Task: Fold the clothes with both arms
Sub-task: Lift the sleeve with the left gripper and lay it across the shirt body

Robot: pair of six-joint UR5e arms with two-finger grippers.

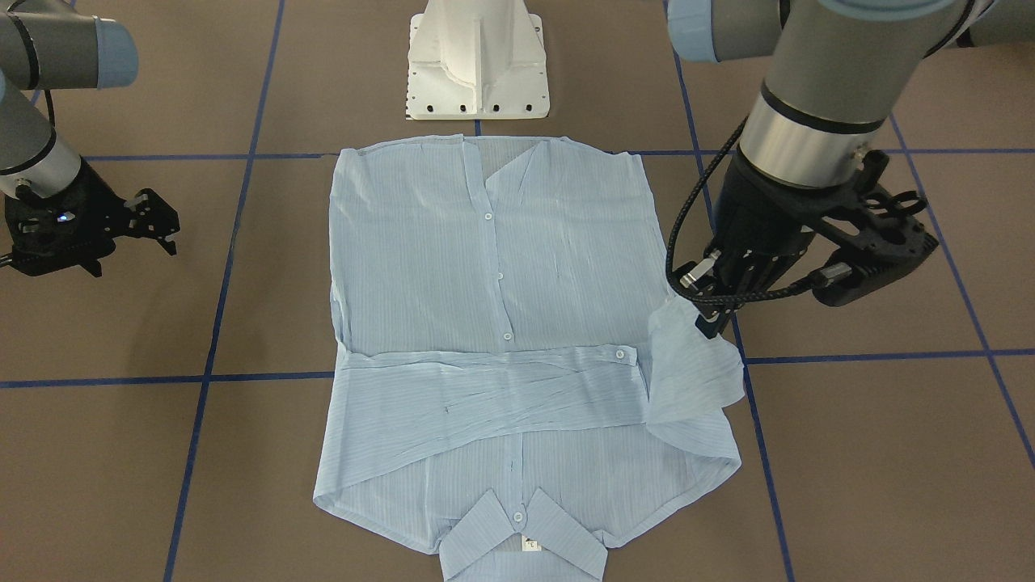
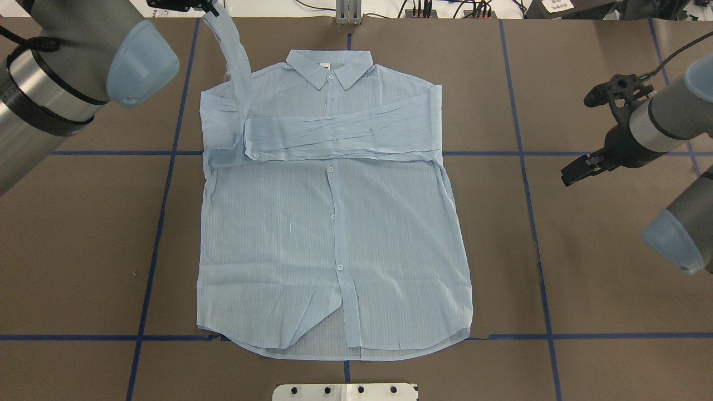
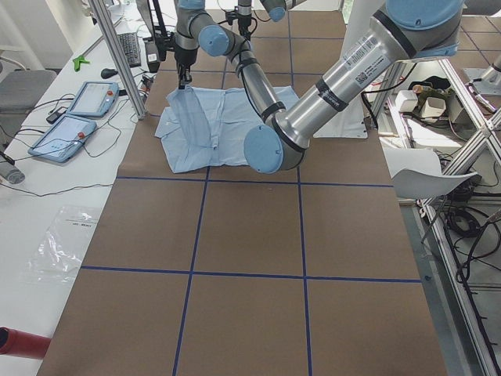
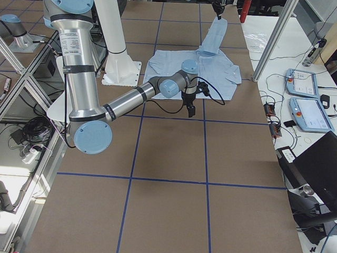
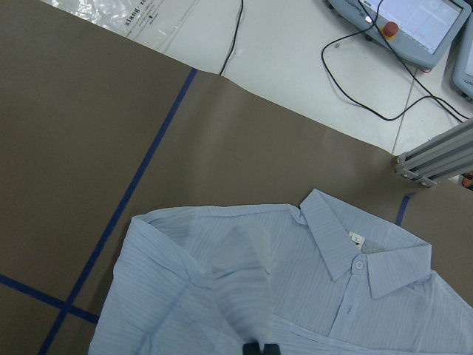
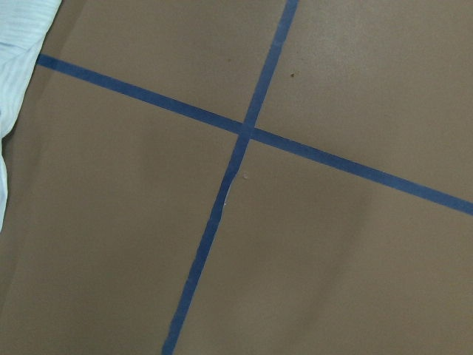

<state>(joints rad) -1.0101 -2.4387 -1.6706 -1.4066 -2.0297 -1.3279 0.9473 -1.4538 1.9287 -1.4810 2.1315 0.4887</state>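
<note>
My left gripper needs to let go of the other sleeve's cuff on the already folded sleeve (image 1: 423, 386), toward that folded sleeve's shoulder end.
The light-blue striped shirt (image 2: 334, 234) lies flat, front up, on the brown table, collar (image 2: 330, 64) at the far edge. One sleeve (image 2: 345, 136) is folded across the chest. My left gripper (image 2: 192, 4) is shut on the other sleeve (image 2: 234, 55) and holds it up above the shirt's own right shoulder; it also shows in the front view (image 1: 707, 323) and its shut tips in the left wrist view (image 5: 260, 347). My right gripper (image 2: 574, 171) hangs open and empty to the right of the shirt, apart from it; it also shows in the front view (image 1: 158, 218).
The white pedestal base (image 1: 477, 65) stands at the table's near edge by the shirt's hem. Blue tape lines (image 6: 244, 133) cross the table. Teach pendants (image 3: 78, 117), cables and an aluminium post (image 5: 436, 155) sit beyond the far edge.
</note>
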